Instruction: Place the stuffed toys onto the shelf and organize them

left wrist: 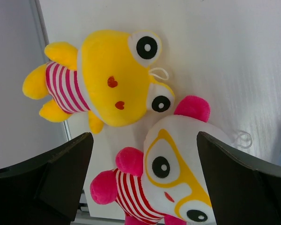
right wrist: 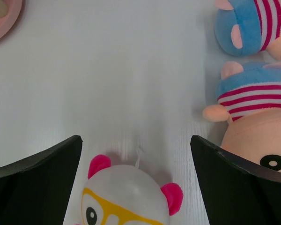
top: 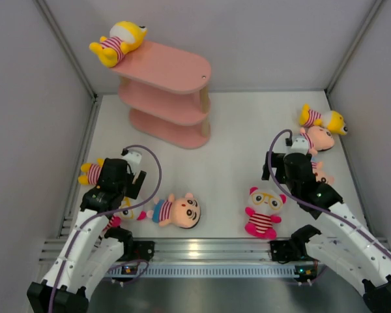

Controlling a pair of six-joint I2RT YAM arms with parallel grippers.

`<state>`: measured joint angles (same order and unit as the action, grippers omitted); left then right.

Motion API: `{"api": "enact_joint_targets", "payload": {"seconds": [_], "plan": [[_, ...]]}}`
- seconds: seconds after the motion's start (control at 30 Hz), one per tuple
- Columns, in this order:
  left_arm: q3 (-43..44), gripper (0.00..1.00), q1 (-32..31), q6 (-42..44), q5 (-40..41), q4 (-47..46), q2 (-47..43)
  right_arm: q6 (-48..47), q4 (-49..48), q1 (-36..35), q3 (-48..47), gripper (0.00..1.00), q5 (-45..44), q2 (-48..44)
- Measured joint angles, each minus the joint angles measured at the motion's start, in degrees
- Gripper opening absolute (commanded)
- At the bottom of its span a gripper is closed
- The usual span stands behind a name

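The yellow toy lies beside the pink-and-white glasses toy. My left gripper will close on its striped body (top: 94, 174) (left wrist: 71, 89).
The pink three-tier shelf (top: 173, 98) stands at the back, with one yellow toy (top: 119, 42) lying on the left end of its top board. My left gripper (top: 119, 182) is open above a yellow toy (left wrist: 107, 79) and a pink-and-white glasses toy (left wrist: 171, 171), which lies between its fingers (left wrist: 47, 178) untouched. My right gripper (top: 292, 171) is open and empty, with the head of the second glasses toy (right wrist: 126, 194) low between its fingers (right wrist: 239, 178). A peach-faced toy (top: 179, 210) lies front centre. Two more peach-faced toys (right wrist: 260, 117) lie at the right.
A third yellow toy (top: 323, 119) lies at the far right by the wall. The second glasses toy (top: 264, 210) lies near the front rail (top: 202, 251). Grey walls close in both sides. A corner of the shelf (right wrist: 2, 16) shows in the right wrist view.
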<state>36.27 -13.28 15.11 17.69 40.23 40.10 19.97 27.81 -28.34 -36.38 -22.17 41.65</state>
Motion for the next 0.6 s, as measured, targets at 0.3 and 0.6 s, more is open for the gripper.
{"api": "enact_joint_targets", "payload": {"seconds": [0.3, 0.6], "plan": [[1.0, 0.98, 0.0, 1.7, 0.4, 0.1, -0.2, -0.9, -2.0, 0.0, 0.0, 0.99, 3.3, -2.1], [12.2, 0.98, 3.5, 12.5, 6.8, 0.7, 10.8, -1.8, -4.3, 0.0, 0.4, 0.99, 6.5, -3.0]]}}
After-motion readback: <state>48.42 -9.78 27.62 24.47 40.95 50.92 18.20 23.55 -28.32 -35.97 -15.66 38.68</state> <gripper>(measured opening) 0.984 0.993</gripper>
